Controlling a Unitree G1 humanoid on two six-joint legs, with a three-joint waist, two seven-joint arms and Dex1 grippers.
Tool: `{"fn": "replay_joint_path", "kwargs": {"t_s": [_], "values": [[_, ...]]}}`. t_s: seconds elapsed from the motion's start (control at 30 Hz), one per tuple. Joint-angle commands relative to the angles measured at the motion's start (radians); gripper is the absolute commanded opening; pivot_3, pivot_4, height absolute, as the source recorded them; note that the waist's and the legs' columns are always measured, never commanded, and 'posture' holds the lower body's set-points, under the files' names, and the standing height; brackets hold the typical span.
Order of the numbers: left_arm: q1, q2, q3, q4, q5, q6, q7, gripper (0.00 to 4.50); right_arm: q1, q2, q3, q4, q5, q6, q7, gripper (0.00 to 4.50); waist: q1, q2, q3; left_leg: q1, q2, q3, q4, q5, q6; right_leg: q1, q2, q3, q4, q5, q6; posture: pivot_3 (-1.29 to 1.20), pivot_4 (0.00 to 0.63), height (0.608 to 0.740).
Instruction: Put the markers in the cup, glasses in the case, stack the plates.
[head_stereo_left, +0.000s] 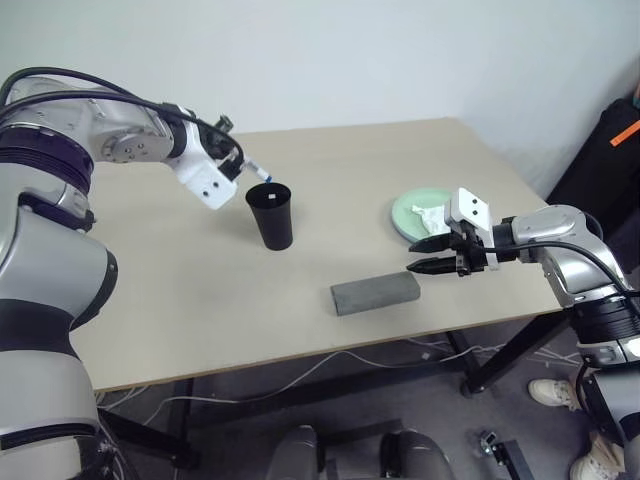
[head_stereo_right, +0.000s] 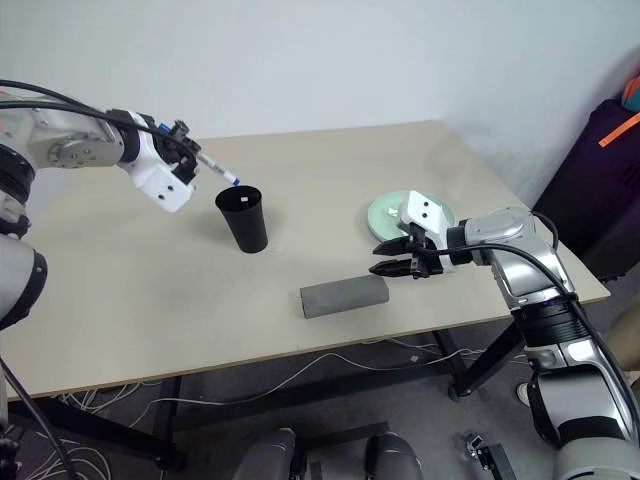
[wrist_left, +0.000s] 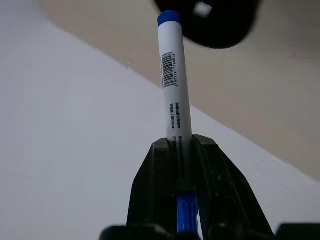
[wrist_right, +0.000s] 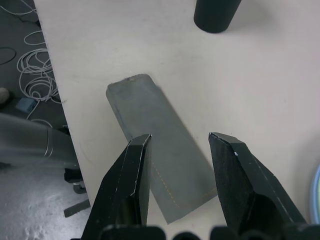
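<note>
Next, my left gripper releases the white marker, its tip now just over the rim, inside the black cup (head_stereo_left: 260, 200) (wrist_left: 189, 7), beside the small white end.
My left gripper (head_stereo_left: 232, 166) is shut on a white marker (wrist_left: 173, 85) with blue cap and blue markings. It holds the marker tilted, tip just over the rim of the black cup (head_stereo_left: 271, 216), which stands upright on the table. A small white end (head_stereo_left: 272, 197) shows inside the cup's mouth. Near the front edge lies the grey case (head_stereo_left: 375, 292), lid shut. My right gripper (head_stereo_left: 432, 258) hangs open just above its right end, nothing between its fingers (wrist_right: 132, 170). A light green plate (head_stereo_left: 403, 213) lies behind that gripper. The glasses are out of view.
A crumpled white tissue (head_stereo_left: 431, 217) lies on the green plate. A black bag with an orange strip (head_stereo_left: 612, 150) stands off the table's right side. Cables (head_stereo_left: 330, 365) run over the floor under the table, and white shoes (head_stereo_left: 552, 392) show at the lower right.
</note>
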Motion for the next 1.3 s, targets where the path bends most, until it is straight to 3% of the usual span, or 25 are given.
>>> {"fn": "replay_joint_path", "kwargs": {"t_s": [0.03, 0.37, 0.83, 1.13, 1.3], "values": [[-0.038, -0.021, -0.043, 0.021, 0.062, 0.01, 0.098, 0.17, -0.015, -0.003, -0.033, -0.038, 0.019, -0.002, -0.008, 1.95, 0.0, -0.001, 0.0, -0.001, 0.0, 0.0, 0.001, 0.0, 0.0, -0.001, 0.0, 0.0, 0.0, 0.0, 0.0, 0.0, 0.0, 0.716], [0.004, -0.057, -0.078, 0.043, 0.096, 0.021, 0.207, 0.17, -0.004, -0.009, -0.038, -0.053, 0.024, 0.003, -0.011, 1.95, -0.001, -0.001, 0.0, -0.003, 0.0, 0.0, 0.008, -0.004, 0.003, 0.0, -0.001, 0.0, 0.002, 0.0, 0.0, 0.0, 0.0, 0.716], [0.044, -0.095, -0.071, 0.06, 0.088, 0.099, 0.24, 0.17, -0.003, -0.006, -0.037, -0.057, 0.024, 0.006, -0.014, 1.95, 0.0, -0.001, 0.001, -0.003, 0.0, -0.001, 0.018, -0.005, 0.003, -0.001, -0.002, 0.0, 0.013, 0.0, -0.001, 0.0, 0.0, 0.716], [0.062, -0.112, -0.056, 0.078, 0.065, 0.158, 0.23, 3.06, -0.001, -0.005, -0.039, -0.059, 0.027, 0.009, -0.018, 1.95, 0.0, -0.001, 0.001, -0.003, 0.0, -0.001, 0.022, -0.005, 0.003, -0.001, -0.002, 0.0, 0.016, -0.001, -0.001, 0.0, 0.0, 0.716], [0.053, -0.091, 0.055, 0.088, -0.078, 0.109, 0.084, 3.06, 0.001, -0.008, -0.04, -0.062, 0.029, 0.012, -0.018, 1.95, -0.001, -0.002, 0.001, -0.006, 0.0, -0.002, 0.023, -0.005, 0.002, -0.003, -0.002, 0.0, 0.016, -0.001, -0.001, 0.0, 0.0, 0.716]]}}
